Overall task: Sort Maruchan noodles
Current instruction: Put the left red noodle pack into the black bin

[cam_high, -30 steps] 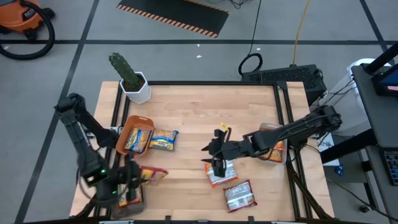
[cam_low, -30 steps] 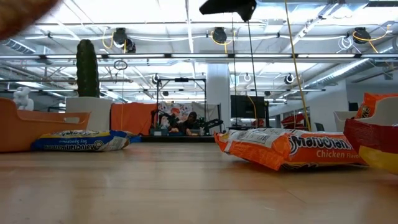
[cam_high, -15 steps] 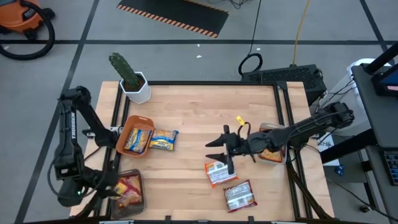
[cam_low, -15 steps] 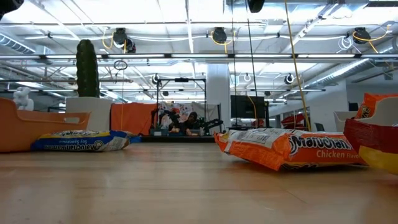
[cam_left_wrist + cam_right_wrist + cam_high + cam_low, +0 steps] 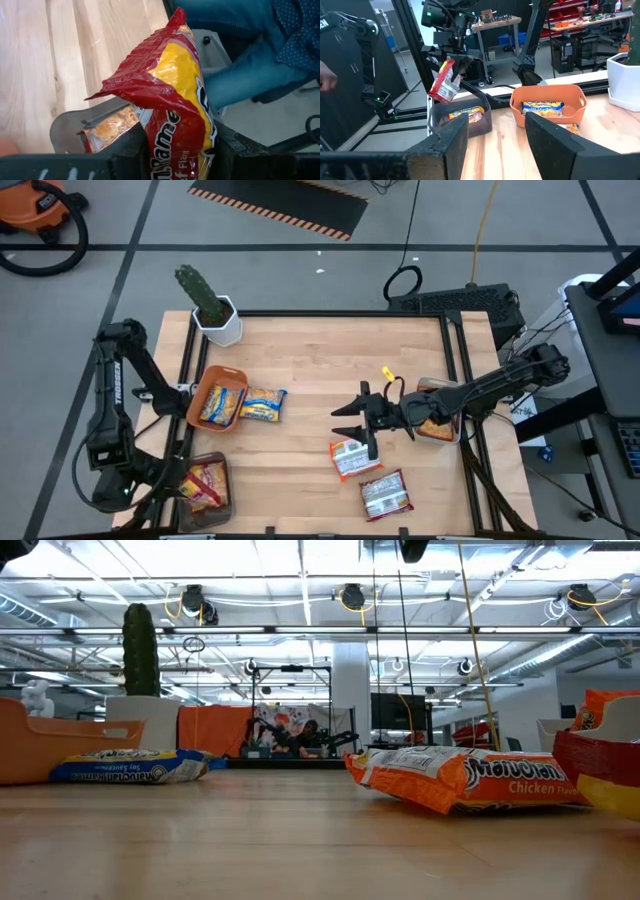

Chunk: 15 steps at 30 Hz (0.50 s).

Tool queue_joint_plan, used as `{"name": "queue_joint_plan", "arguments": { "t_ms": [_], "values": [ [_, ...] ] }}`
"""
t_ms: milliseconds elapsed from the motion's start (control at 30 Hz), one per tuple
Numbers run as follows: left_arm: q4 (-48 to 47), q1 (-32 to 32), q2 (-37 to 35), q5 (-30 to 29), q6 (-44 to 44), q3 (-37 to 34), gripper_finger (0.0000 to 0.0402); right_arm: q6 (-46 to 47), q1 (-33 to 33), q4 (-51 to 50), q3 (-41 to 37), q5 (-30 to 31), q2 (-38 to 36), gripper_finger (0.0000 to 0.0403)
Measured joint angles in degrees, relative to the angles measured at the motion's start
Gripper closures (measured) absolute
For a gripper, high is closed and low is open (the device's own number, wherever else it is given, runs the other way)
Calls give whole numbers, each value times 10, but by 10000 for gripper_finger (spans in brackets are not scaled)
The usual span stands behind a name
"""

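I need to let go of the red-and-yellow packet, now held above the grey tray, with my left gripper on top of the other packet in the grey tray [image 5: 208,477] [image 5: 114,142].
My left gripper [image 5: 454,62] is shut on a red-and-yellow Maruchan noodles packet [image 5: 175,105] above the grey tray [image 5: 215,505] at the table's near left corner. Another packet [image 5: 110,127] lies in that tray. My right gripper [image 5: 352,423] hovers open and level over mid-table, pointing left, above an orange packet [image 5: 352,458] lying flat. A dark red-white packet [image 5: 385,493] lies nearer the front edge. An orange tray [image 5: 205,380] holds a blue-yellow packet; a second one [image 5: 262,405] lies beside it. My left gripper pinches the red-and-yellow packet between its two fingers at one end [image 5: 170,150]. The fingers slant down from above. The rest of the packet [image 5: 444,82] hangs crumpled below them, clear of the grey tray.
A cactus in a white pot [image 5: 212,305] stands at the far left corner. A tray [image 5: 440,385] with orange packets sits at the right edge. A person's leg in blue jeans [image 5: 250,75] shows beyond the table by the grey tray. Bare wood lies at centre and far side.
My left gripper has swung toward the table's left edge with the red-and-yellow packet, which now hangs over the grey tray. My right gripper has risen a little higher above the orange packet and tipped up toward level; that packet stays flat on the table.
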Motion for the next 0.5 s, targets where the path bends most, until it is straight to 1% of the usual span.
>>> {"name": "queue_joint_plan", "arguments": {
  "t_ms": [233,333,500],
  "values": [
    [2,0,29,1,5,0,268,0,0,-3,0,-1,0,216],
    [1,0,46,19,4,0,268,-2,0,-2,0,-1,0,216],
    [2,0,73,21,-22,0,268,-8,0,-2,0,-1,0,216]
  ]
}}
